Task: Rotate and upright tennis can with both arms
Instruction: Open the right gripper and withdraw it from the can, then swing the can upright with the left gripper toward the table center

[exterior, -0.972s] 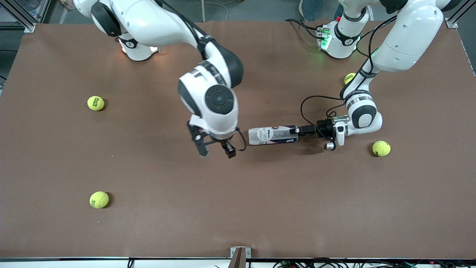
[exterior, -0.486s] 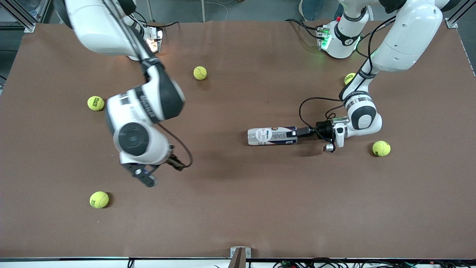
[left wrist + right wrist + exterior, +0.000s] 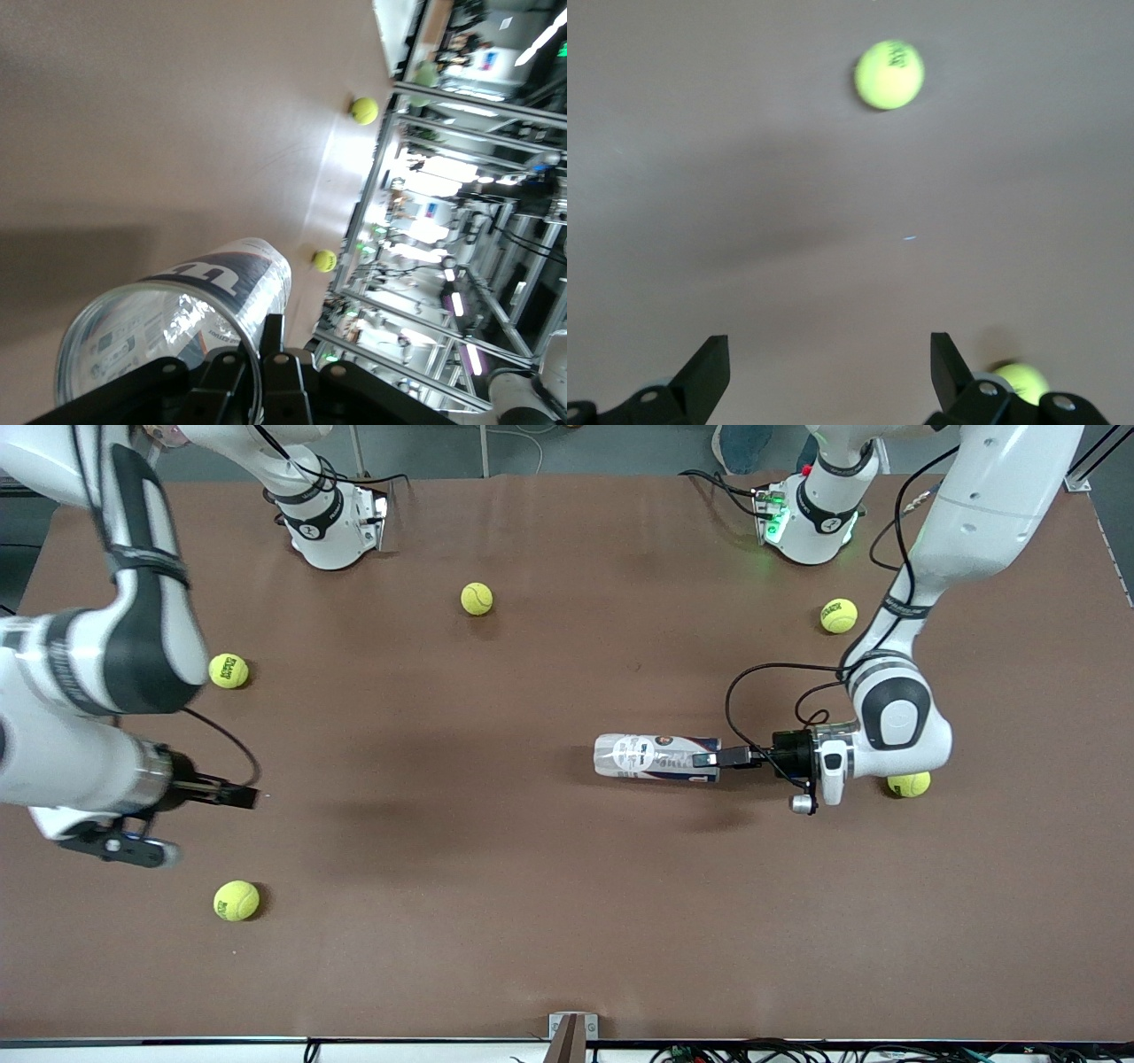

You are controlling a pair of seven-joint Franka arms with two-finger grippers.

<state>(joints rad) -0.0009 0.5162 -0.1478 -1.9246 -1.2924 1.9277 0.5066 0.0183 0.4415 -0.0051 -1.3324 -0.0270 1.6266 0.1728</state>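
Next, my left gripper puts the tennis can down upright on the bare table (image 3: 597, 732) beneath its closed end.
The tennis can (image 3: 654, 757), a clear tube with a white and navy label, lies horizontal near the table's middle. My left gripper (image 3: 706, 760) is shut on the rim at its open end, the end toward the left arm. In the left wrist view one finger (image 3: 273, 335) presses the outside of the can (image 3: 177, 305) at the rim. My right gripper (image 3: 237, 796) is open and empty over the table at the right arm's end, well apart from the can. In the right wrist view the gripper (image 3: 830, 365) shows spread fingers with bare table between them.
Several yellow-green tennis balls lie about: one (image 3: 229, 670) and another (image 3: 236, 900) near my right gripper, one (image 3: 477, 599) toward the bases, one (image 3: 838, 615) by the left arm, and one (image 3: 908, 783) partly under the left wrist.
My right arm has swung away from the can to the right arm's end of the table. My left gripper and the can have shifted slightly nearer the front camera.
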